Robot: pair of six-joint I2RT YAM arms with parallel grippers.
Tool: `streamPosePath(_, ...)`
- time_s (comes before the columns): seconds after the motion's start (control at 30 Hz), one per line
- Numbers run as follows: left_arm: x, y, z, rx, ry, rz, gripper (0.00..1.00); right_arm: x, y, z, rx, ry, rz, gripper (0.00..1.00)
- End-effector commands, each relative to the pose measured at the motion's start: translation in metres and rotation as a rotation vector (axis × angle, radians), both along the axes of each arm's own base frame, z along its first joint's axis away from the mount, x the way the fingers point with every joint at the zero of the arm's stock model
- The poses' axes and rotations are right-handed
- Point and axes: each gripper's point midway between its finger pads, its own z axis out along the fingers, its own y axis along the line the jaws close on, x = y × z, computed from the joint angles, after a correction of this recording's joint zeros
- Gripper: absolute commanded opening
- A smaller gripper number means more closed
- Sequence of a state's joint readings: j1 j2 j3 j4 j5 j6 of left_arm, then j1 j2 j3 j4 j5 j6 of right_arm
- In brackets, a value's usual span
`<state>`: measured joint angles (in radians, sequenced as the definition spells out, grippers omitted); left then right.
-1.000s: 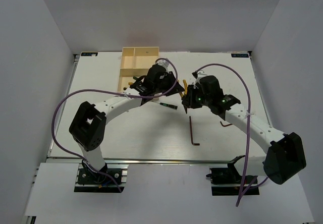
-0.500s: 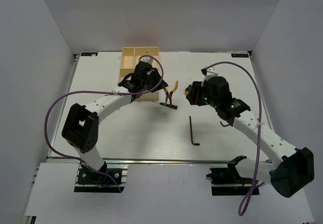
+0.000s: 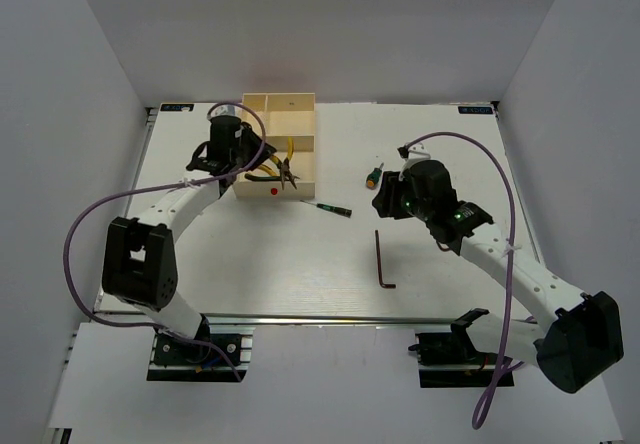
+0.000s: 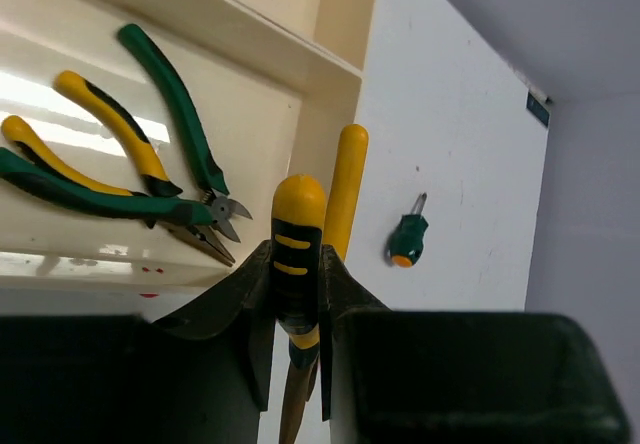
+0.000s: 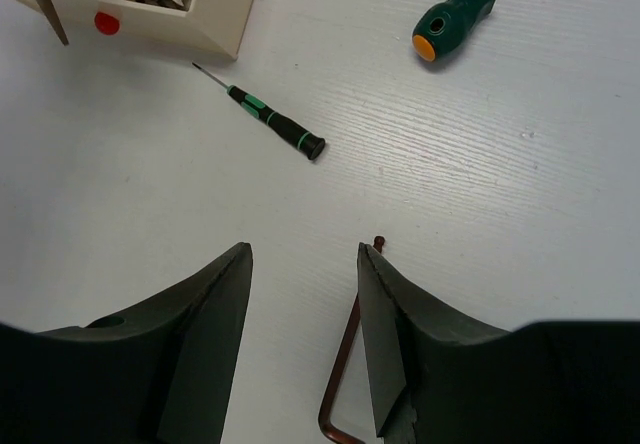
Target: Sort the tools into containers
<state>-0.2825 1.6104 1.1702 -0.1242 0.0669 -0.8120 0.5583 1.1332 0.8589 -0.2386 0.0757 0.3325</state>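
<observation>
The robot's left gripper should put the yellow-handled pliers down on the other yellow-handled pair in the tray's large compartment (image 3: 272,171) (image 4: 160,196). The held pliers are over the tray's corner now.
My left gripper (image 4: 297,249) is shut on yellow-handled pliers (image 4: 299,204), handles pointing away from me, held over the cream tray (image 3: 300,142) by its near-right corner. The large compartment (image 4: 255,114) holds green-handled pliers (image 4: 175,94) and another yellow-handled pair (image 4: 115,129). My right gripper (image 5: 305,254) is open and empty, low over the table by the upper end of a long hex key (image 5: 350,354). A thin green screwdriver (image 5: 270,119) and a stubby one (image 5: 452,19) lie ahead of it. In the top view the left gripper (image 3: 262,167) is at the tray and the right gripper (image 3: 383,202) is at mid-table.
The tray's red dot (image 3: 275,190) marks its near rim, and two smaller compartments (image 3: 280,114) lie at its far end. The long hex key (image 3: 383,261) lies near the table's middle front. Purple cables loop over both arms. White walls close in the table.
The right gripper opened, let go of the yellow-handled pliers and drew back. The left arm swung left with the pliers, from mid-table to the tray.
</observation>
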Motion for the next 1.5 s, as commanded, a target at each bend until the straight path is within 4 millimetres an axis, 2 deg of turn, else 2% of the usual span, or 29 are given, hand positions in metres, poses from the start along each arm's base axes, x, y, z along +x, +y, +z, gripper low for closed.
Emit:
streamPosePath(0.0, 0.006, 0.017, 0.065, -0.113, -0.17, 0.096, 0.0, 0.001, -0.003, 0.007, 0.006, -0.035, -0.007, 0.52)
streamPosePath(0.17, 0.016, 0.043, 0.073, -0.183, -0.228, 0.243, 0.0, -0.002, -0.002, 0.001, 0.01, -0.018, -0.004, 0.52)
streamPosePath(0.47, 0.022, 0.065, 0.061, -0.228, -0.262, 0.402, 0.0, -0.004, -0.008, -0.002, -0.011, -0.029, -0.007, 0.53)
streamPosePath(0.63, 0.025, 0.068, 0.054, -0.295, -0.276, 0.45, 0.0, -0.004, -0.01, -0.005, -0.023, -0.027, -0.014, 0.53)
streamPosePath(0.7, 0.025, 0.062, 0.051, -0.305, -0.278, 0.458, 0.0, -0.004, -0.011, -0.006, -0.025, -0.027, -0.014, 0.53)
streamPosePath(0.87, 0.029, 0.064, 0.026, -0.357, -0.232, 0.508, 0.0, -0.007, -0.012, -0.012, -0.031, -0.016, -0.013, 0.54)
streamPosePath(0.93, 0.03, 0.062, 0.024, -0.369, -0.249, 0.518, 0.0, -0.008, -0.011, -0.013, -0.027, -0.013, -0.007, 0.54)
streamPosePath(0.97, 0.031, 0.062, 0.014, -0.364, -0.231, 0.525, 0.0, -0.008, -0.011, -0.015, -0.028, -0.01, -0.006, 0.54)
streamPosePath(1.13, 0.039, 0.059, 0.002, -0.357, -0.231, 0.536, 0.0, -0.01, -0.01, -0.019, -0.027, -0.001, 0.004, 0.54)
streamPosePath(1.23, 0.045, 0.054, -0.003, -0.342, -0.218, 0.536, 0.04, -0.01, -0.011, -0.02, -0.032, 0.001, 0.001, 0.54)
streamPosePath(1.33, 0.049, 0.053, -0.01, -0.331, -0.196, 0.538, 0.13, -0.009, -0.013, -0.022, -0.041, 0.002, -0.004, 0.54)
streamPosePath(1.37, 0.049, 0.053, -0.011, -0.328, -0.195, 0.538, 0.22, -0.01, -0.013, -0.022, -0.045, 0.001, -0.003, 0.54)
streamPosePath(1.43, 0.046, 0.049, -0.014, -0.324, -0.19, 0.528, 0.33, -0.01, -0.014, -0.023, -0.047, 0.002, -0.01, 0.56)
streamPosePath(1.47, 0.046, 0.049, -0.017, -0.321, -0.187, 0.53, 0.43, -0.009, -0.015, -0.024, -0.05, 0.003, -0.014, 0.57)
